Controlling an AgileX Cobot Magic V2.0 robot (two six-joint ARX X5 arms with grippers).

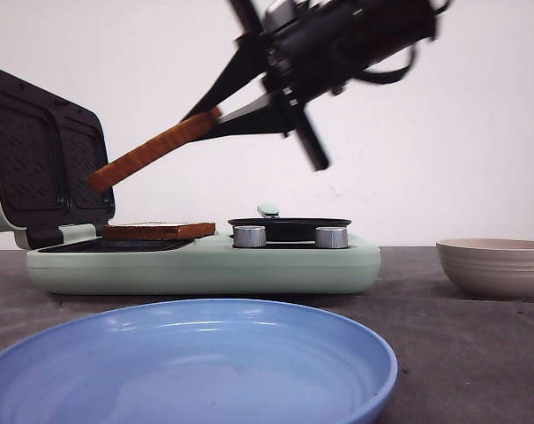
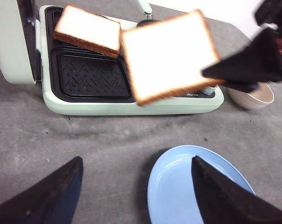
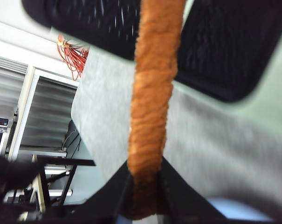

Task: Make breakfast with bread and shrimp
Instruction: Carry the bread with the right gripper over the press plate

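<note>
The robot's right gripper should set the tilted bread slice down on the black grill plate (image 1: 119, 224) (image 3: 215, 37), next to the flat bread slice.
One bread slice (image 1: 158, 230) lies flat on the far part of the sandwich maker's black grill plate (image 2: 92, 77); it also shows in the left wrist view (image 2: 87, 30). My right gripper (image 1: 215, 121) is shut on the second bread slice (image 1: 152, 152) and holds it tilted in the air above the maker. That slice shows face-on in the left wrist view (image 2: 171, 56) and edge-on in the right wrist view (image 3: 152, 93). My left gripper (image 2: 136, 163) is open and empty above the table beside the blue plate (image 2: 178, 196). No shrimp is in view.
The mint-green sandwich maker (image 1: 205, 265) stands open, its lid (image 1: 37, 159) upright at the left, two silver knobs (image 1: 249, 236) and a small black pan (image 1: 289, 224) on its right half. A beige bowl (image 1: 496, 265) sits at the right. The blue plate (image 1: 187, 371) lies in front.
</note>
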